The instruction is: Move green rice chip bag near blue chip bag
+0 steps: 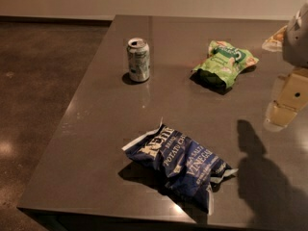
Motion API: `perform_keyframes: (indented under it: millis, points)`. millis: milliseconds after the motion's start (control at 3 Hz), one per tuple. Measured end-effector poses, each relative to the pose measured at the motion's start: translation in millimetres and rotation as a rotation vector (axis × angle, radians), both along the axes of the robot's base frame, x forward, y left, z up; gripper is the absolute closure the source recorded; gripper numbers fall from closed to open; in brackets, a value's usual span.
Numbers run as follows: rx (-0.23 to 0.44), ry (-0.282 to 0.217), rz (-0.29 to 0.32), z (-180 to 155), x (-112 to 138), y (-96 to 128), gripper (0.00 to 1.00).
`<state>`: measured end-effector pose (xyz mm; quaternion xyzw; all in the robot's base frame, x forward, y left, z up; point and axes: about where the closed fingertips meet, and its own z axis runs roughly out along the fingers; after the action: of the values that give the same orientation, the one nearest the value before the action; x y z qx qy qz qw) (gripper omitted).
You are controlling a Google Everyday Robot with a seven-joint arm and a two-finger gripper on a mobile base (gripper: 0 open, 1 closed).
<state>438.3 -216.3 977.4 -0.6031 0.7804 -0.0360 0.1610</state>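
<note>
Next, my gripper grips the green rice chip bag at the middle (230,63), just past the bag's darker green end.
The green rice chip bag (224,61) lies on the far right part of the dark table (96,143), with its darker green end toward the front. The blue chip bag (180,165), wrinkled with white lettering, lies near the table's front edge, well apart from the green bag. My gripper (281,112) hangs above the table at the right edge of the view. It is to the right of the green bag and a little nearer the front, and it holds nothing that shows. Its shadow falls on the table just right of the blue bag.
A green-and-silver drink can (138,59) stands upright at the far left of the table. The table's left and front edges drop to a brown floor (33,81).
</note>
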Motion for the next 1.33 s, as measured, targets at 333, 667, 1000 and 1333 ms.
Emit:
perform_keyframes:
  millis: [333,667,1000,1333]
  points:
    - [0.000,0.000,0.000,0.0,0.0,0.0,0.00]
    - [0.017,0.001,-0.021,-2.4,12.0,3.4,0.00]
    - [0.048,0.008,-0.096,-11.2,38.1,5.0,0.00]
    - [0.087,0.007,-0.247,-26.5,71.3,-1.1,0.00]
